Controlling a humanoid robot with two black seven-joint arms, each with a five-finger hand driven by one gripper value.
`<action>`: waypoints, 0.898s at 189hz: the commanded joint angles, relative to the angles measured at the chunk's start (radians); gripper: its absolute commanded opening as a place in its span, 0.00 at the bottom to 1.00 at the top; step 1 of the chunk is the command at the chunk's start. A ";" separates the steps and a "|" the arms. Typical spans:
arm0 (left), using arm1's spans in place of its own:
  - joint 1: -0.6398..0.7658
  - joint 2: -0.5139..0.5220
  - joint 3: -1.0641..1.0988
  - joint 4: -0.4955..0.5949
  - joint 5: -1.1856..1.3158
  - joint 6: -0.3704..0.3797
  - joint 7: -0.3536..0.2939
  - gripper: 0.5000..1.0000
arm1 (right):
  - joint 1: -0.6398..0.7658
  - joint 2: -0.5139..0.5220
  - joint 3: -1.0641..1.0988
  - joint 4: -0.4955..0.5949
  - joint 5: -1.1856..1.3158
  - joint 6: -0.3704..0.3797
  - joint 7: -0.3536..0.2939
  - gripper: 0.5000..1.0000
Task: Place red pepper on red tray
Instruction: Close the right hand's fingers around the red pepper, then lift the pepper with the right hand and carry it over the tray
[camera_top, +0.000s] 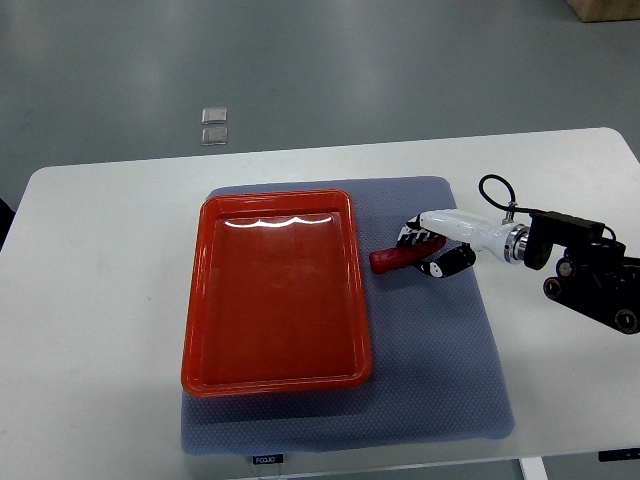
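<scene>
Next, I set the red pepper down with my right gripper in the middle of the empty red tray (264, 297).
A red pepper (388, 260) lies on the blue-grey mat (430, 350) just right of the red tray (196, 300). The tray holds nothing. My right hand (432, 252) comes in from the right edge and its white and black fingers are curled around the pepper's right end. The pepper's left end sticks out toward the tray. The pepper seems to rest on the mat or just above it. The left arm does not show.
The mat lies on a white table (100, 300). Two small clear squares (213, 126) lie on the grey floor beyond the table's far edge. A black cable (492, 190) loops above my right wrist.
</scene>
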 joint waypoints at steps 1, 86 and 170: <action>0.000 0.000 0.000 0.000 0.000 0.000 0.000 1.00 | 0.003 -0.001 0.000 0.000 0.000 0.001 0.002 0.00; 0.000 0.000 0.000 0.000 0.000 0.000 0.000 1.00 | 0.107 0.001 0.004 0.007 0.023 0.005 0.031 0.00; 0.000 0.000 0.000 0.000 0.000 0.000 0.000 1.00 | 0.354 0.128 -0.058 0.030 0.035 0.116 0.124 0.00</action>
